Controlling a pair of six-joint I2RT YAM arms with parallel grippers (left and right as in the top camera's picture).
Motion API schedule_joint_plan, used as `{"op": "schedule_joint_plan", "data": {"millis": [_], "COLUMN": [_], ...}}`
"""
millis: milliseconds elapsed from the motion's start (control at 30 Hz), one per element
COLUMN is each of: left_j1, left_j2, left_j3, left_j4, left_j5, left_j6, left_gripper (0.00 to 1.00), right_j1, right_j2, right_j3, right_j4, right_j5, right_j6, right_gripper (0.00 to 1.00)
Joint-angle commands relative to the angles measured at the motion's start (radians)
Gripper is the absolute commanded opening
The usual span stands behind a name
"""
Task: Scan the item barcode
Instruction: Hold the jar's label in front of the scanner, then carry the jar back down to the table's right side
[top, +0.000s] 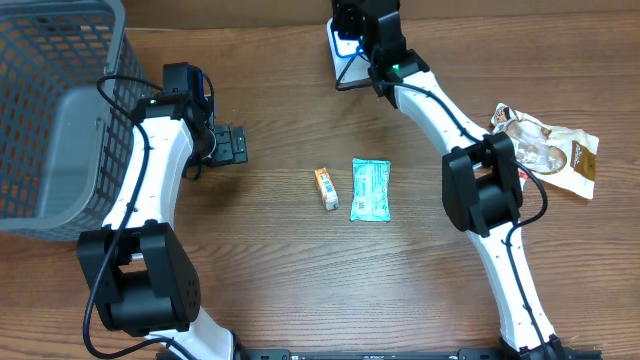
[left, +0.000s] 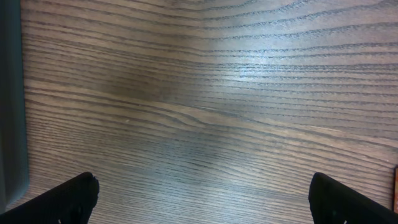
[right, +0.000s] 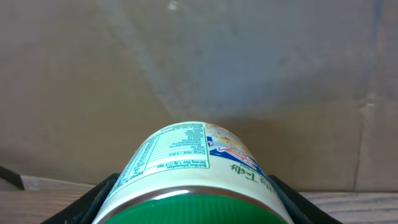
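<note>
My right gripper needs to stand the white-labelled tub between the teal packet and the snack bag (top: 460, 183), nearer the bag.
My right gripper (right: 193, 190) is shut on a white-labelled tub with a green lid (right: 186, 162). Its black fingers (right: 102, 193) press on both sides of the tub. The label side facing the camera carries a nutrition table and a blue and red logo. No barcode shows. In the overhead view the right gripper (top: 352, 45) is at the table's far edge, and part of the white scanner (top: 337, 42) shows under it. My left gripper (top: 232, 145) rests open over bare wood at the left, and its fingertips (left: 78, 196) stand wide apart with nothing between them.
A small orange box (top: 326, 188) and a teal packet (top: 370, 189) lie at the table's centre. A brown and white snack bag (top: 550, 150) lies at the right. A grey mesh basket (top: 50, 120) fills the far left. A brown wall stands behind the tub.
</note>
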Motion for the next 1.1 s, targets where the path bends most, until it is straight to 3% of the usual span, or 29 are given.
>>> {"op": "schedule_joint_plan", "data": {"millis": [0,300,500,633,867,1067], "left_j1": [-0.002,-0.002,-0.002,-0.002,-0.002,-0.002], "left_j2": [0.005,0.005,0.005,0.005,0.005,0.005], "left_j3": [0.002,0.002,0.002,0.002,0.002,0.002], "left_j4": [0.000,0.000,0.000,0.000,0.000,0.000], "left_j5": [-0.005,-0.005,-0.005,-0.005,-0.005,-0.005], "left_j6": [0.019,0.019,0.019,0.019,0.019,0.019], "left_gripper": [1.00,1.00,1.00,1.00,1.00,1.00], "right_j1": [-0.014,-0.010,-0.025,-0.038,-0.080,-0.133], "right_j2": [-0.004,0.002,-0.170,-0.315,-0.539,-0.571], "right_j3": [0.015,0.018,0.018,0.018,0.018,0.015], "right_j4": [0.013,0.002,-0.158,-0.390,-0.965,-1.420], "right_j5": [0.006,0.001,-0.024,-0.025,-0.025,-0.024], "right_j6": [0.051,0.049,0.035,0.036,0.036,0.035], "right_gripper": [0.04,0.04,0.04,0.04,0.04,0.04]}}
